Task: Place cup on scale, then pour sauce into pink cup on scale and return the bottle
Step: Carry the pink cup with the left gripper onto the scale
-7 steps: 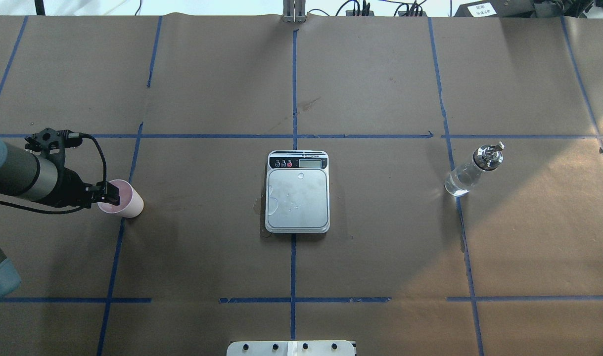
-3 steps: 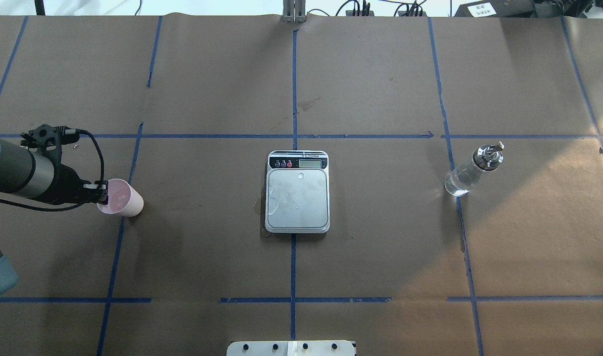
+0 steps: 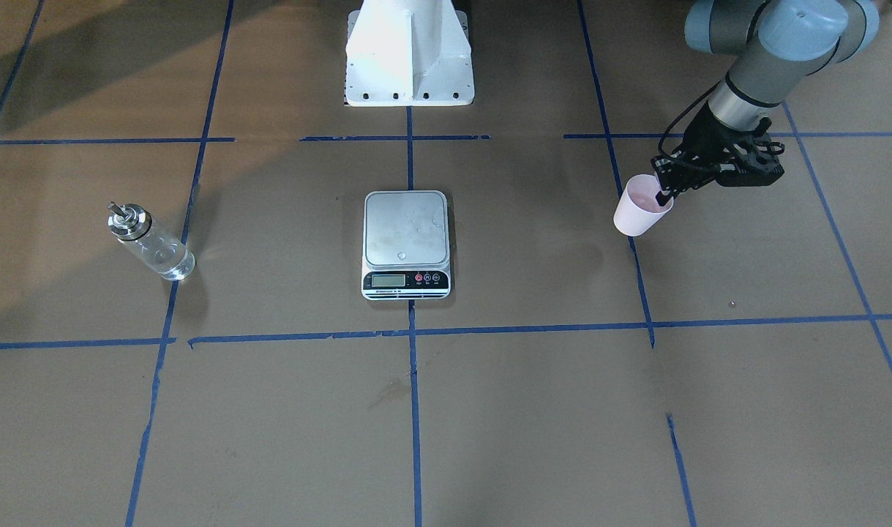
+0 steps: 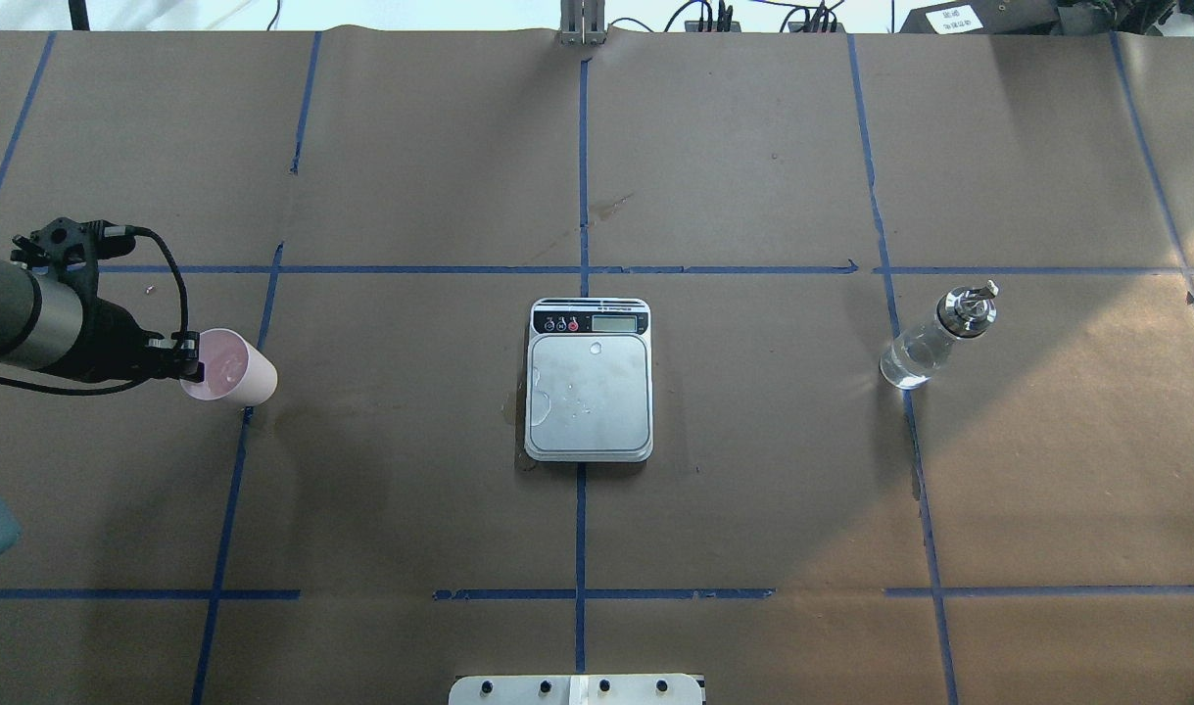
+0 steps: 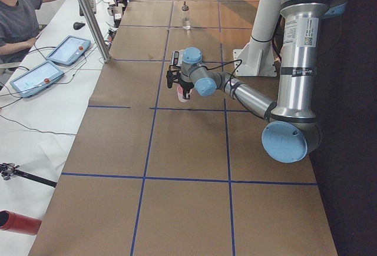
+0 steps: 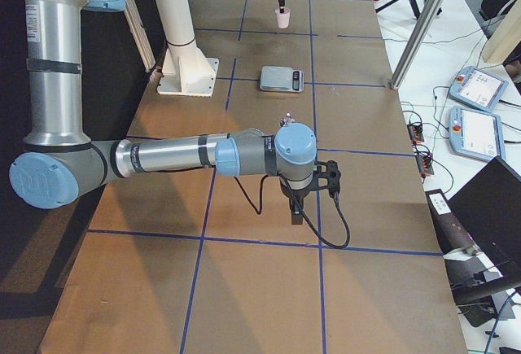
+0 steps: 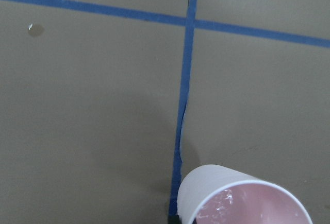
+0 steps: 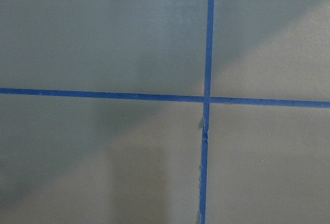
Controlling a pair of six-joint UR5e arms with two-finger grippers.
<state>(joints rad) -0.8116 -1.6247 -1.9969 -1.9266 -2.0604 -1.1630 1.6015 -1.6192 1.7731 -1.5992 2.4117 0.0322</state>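
I should use my left gripper to set the pink cup down and let go of it on the middle of the scale's bare platform (image 3: 405, 236).
The pale pink cup (image 4: 232, 368) hangs upright at the table's left, lifted a little off the paper. My left gripper (image 4: 194, 370) is shut on its rim; the cup also shows in the front view (image 3: 638, 210) and the left wrist view (image 7: 242, 198). The scale (image 4: 589, 392) lies at the table's middle, its platform bare. The glass bottle (image 4: 934, 336) with clear sauce (image 4: 908, 360) stands at the right, untouched. My right gripper (image 6: 297, 214) shows only in the exterior right view, high over the paper far from the bottle; I cannot tell whether it is open or shut.
Brown paper with blue tape lines (image 4: 582, 269) covers the table. The robot's white base (image 3: 409, 51) stands at the near edge behind the scale. An operator (image 5: 17, 15) sits at a side bench with tablets (image 5: 68, 50).
My left gripper has risen with the cup and drawn slightly back to the left; the cup has come off the table. The scale and bottle have not moved.
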